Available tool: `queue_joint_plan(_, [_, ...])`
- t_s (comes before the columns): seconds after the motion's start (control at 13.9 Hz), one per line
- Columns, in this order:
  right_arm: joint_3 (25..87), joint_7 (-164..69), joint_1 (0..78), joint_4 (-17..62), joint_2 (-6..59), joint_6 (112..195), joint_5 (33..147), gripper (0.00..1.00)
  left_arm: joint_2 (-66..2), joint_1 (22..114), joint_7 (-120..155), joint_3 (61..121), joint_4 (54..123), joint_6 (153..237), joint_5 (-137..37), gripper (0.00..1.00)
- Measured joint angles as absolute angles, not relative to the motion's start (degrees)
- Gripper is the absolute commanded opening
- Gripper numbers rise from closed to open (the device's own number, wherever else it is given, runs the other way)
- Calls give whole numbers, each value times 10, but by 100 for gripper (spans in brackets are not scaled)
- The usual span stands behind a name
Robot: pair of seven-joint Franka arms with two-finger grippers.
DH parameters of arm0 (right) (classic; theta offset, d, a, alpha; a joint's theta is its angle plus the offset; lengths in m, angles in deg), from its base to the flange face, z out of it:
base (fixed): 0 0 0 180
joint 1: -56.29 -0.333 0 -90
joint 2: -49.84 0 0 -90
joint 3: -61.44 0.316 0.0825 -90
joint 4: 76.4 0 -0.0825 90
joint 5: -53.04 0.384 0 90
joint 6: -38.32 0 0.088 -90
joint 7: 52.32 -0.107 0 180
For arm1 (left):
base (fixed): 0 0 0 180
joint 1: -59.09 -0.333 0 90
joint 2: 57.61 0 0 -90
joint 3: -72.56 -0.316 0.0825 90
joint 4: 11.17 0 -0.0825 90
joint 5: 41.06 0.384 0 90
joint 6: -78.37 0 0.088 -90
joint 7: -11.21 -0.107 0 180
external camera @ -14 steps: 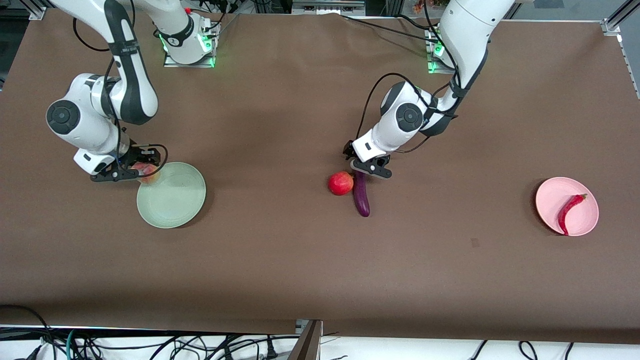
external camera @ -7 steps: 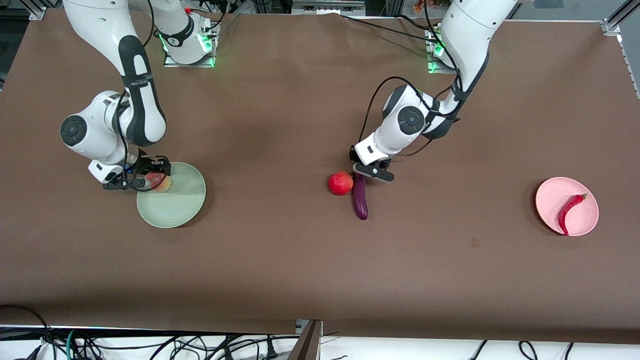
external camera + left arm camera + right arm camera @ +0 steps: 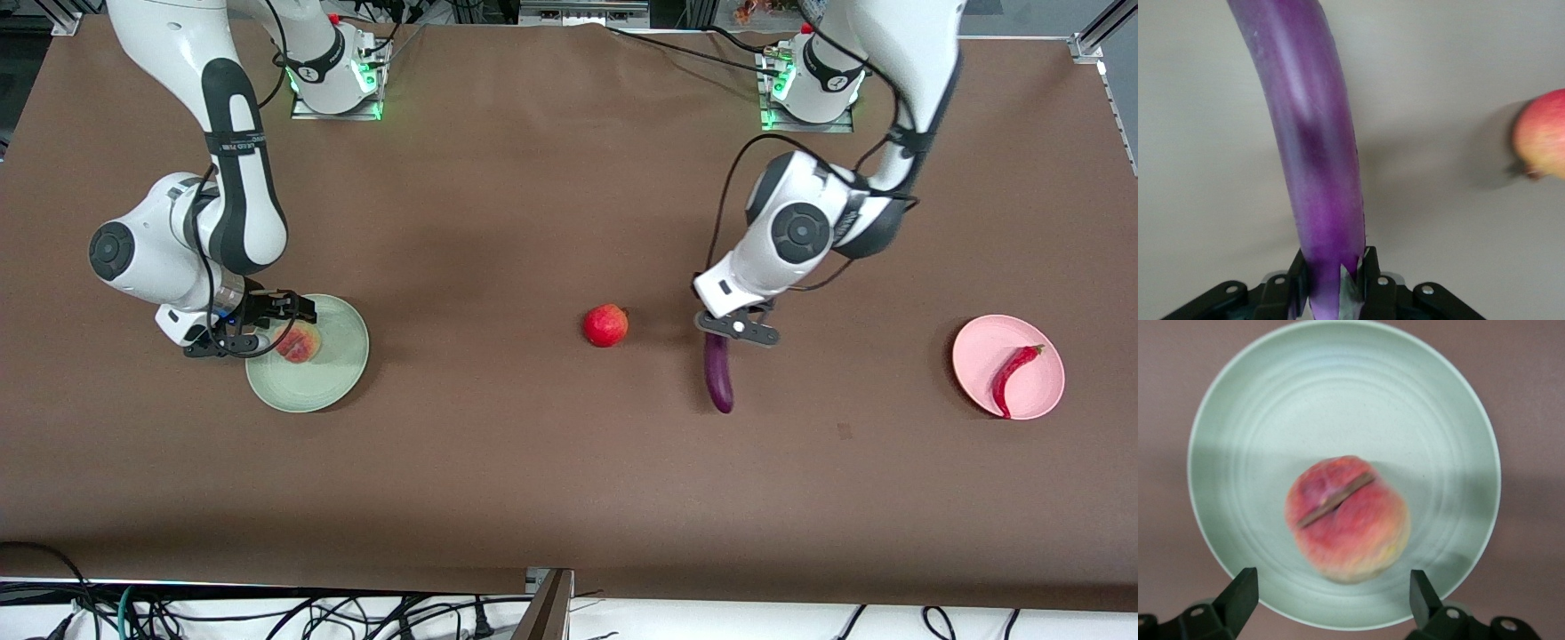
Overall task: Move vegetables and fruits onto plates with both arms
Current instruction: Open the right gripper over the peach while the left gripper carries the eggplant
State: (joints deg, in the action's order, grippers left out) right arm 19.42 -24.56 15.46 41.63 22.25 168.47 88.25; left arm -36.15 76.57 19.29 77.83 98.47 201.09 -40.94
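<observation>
Next, I release the purple eggplant, still held above the table, with my left gripper on the pink plate (image 3: 1005, 347) beside the red chili.
My left gripper (image 3: 731, 332) is shut on the stem end of the purple eggplant (image 3: 718, 375) and holds it above the table, between the red pomegranate-like fruit (image 3: 605, 325) and the pink plate (image 3: 1030, 400). In the left wrist view the eggplant (image 3: 1313, 153) hangs from the gripper (image 3: 1333, 280), with the red fruit (image 3: 1543, 133) at the edge. The red chili (image 3: 1011, 374) lies on the pink plate. The peach (image 3: 298, 343) lies on the pale green plate (image 3: 333, 378). My right gripper (image 3: 249, 329) is open beside the peach. In the right wrist view the peach (image 3: 1348, 518) rests on the plate (image 3: 1271, 413), clear of the open gripper (image 3: 1328, 590).
Brown table surface all round. The arm bases stand along the table edge farthest from the front camera. Cables lie past the table edge nearest the front camera.
My left gripper has lifted the eggplant away from the red fruit and carried it toward the pink plate. My right gripper has let go of the peach, which now lies on the green plate.
</observation>
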Motion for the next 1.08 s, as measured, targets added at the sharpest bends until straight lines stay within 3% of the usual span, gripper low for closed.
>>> queue_joint_plan(0.22, [193,-283,153,396,226,1645,883,100,-363,718,142,777,907,1859,-308,0])
queue_joint_plan(0.36, [193,-340,138,362,226,1610,876,100,-363,677,65,774,900,1829,-270,0])
queue_joint_plan(0.79, [206,-669,21,235,210,1571,848,100,-353,472,-224,767,899,1832,-239,0])
queue_joint_plan(1.08, [298,-960,-10,122,128,1583,846,100,-322,409,-310,768,900,1887,-200,0])
